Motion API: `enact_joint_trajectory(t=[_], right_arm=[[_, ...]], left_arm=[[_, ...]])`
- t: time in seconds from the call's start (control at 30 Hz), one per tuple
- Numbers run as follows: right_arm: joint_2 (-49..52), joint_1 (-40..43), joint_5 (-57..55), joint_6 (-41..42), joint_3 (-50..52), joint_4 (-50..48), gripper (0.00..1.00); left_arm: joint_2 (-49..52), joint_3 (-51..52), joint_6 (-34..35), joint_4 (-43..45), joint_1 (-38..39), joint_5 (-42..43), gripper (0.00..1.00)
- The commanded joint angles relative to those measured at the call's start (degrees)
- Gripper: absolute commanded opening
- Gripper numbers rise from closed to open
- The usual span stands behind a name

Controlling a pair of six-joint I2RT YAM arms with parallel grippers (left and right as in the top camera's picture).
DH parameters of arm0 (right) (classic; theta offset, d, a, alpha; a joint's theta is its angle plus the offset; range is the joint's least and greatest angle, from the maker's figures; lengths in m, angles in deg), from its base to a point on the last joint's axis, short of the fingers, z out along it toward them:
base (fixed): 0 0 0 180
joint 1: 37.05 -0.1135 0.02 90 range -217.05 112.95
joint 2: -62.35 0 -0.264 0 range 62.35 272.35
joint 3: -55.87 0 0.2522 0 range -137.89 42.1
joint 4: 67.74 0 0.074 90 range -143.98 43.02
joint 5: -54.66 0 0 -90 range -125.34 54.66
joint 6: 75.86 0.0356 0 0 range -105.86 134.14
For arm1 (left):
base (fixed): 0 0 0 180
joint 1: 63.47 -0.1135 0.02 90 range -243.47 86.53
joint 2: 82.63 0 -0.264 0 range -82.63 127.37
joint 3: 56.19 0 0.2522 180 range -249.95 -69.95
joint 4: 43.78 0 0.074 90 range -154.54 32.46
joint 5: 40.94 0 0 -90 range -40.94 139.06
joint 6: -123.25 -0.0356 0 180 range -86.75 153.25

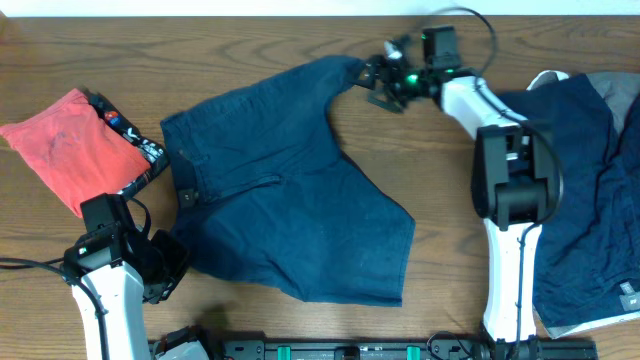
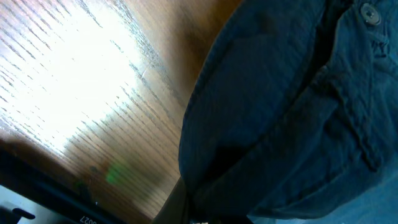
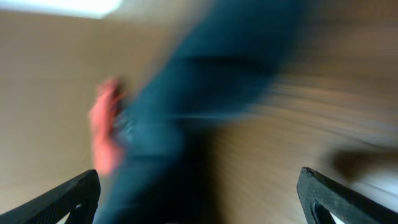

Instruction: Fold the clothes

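The far end of the leg lies narrow and bunched up. My open right gripper should come back, grab the leg further in and pull (image 1: 316, 78) it out flat.
A pair of dark blue shorts (image 1: 290, 195) lies spread across the middle of the table. My left gripper (image 1: 165, 268) is at their near-left corner. In the left wrist view the blue cloth (image 2: 292, 112) bunches right down into the jaws and hides the fingers, so it looks shut on the shorts. My right gripper (image 1: 375, 82) is at the far leg end of the shorts. In the blurred right wrist view its fingers (image 3: 199, 199) are wide apart, with blue cloth (image 3: 186, 112) running between them.
A red garment (image 1: 70, 145) with a black patterned band (image 1: 135, 135) lies at the far left. A pile of blue and grey clothes (image 1: 590, 200) lies at the right edge. The table's front rail (image 1: 350, 350) runs along the bottom.
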Motion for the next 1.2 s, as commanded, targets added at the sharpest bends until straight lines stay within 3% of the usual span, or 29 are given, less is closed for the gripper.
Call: enact_joint_trajectory(t=[0.0,0.37,0.77,0.83,0.87,0.93,1.0,1.17], right_arm=[[0.13,0.61,-13.42,-4.09,-0.46,0.96,0.99],[0.76,-2.89,-15.39,-9.66,-0.46,-4.13,0.98],[4.15,-9.42,-17.94,-8.81,-0.46,-11.69,0.94],[4.15,-10.23,-19.54,-8.81,-0.46,-13.53,0.86],[4.15,-10.51,-20.26,-8.79,-0.46,-14.19,0.75],[4.15,-10.82,-20.55,-8.79,-0.46,-15.1,0.43],[4.15,-10.84,-20.52,-8.79,-0.46,-15.85,0.02],[3.21,-9.53,-18.84,-10.38,-0.5,-15.32,0.01]], left_arm=[[-0.37,-0.09,-0.37,-0.13,-0.42,-0.98,0.08],[-0.37,-0.09,-0.37,-0.07,-0.42,-0.98,0.07],[-0.37,-0.09,-0.37,-0.11,-0.42,-0.98,0.08],[-0.37,-0.09,-0.37,-0.13,-0.42,-0.96,0.07],[-0.37,-0.09,-0.37,-0.13,-0.42,-0.96,0.08],[-0.37,-0.09,-0.37,-0.13,-0.42,-0.96,0.07],[-0.37,-0.09,-0.37,-0.13,-0.42,-0.96,0.07],[-0.37,-0.09,-0.37,-0.11,-0.42,-0.96,0.08]])
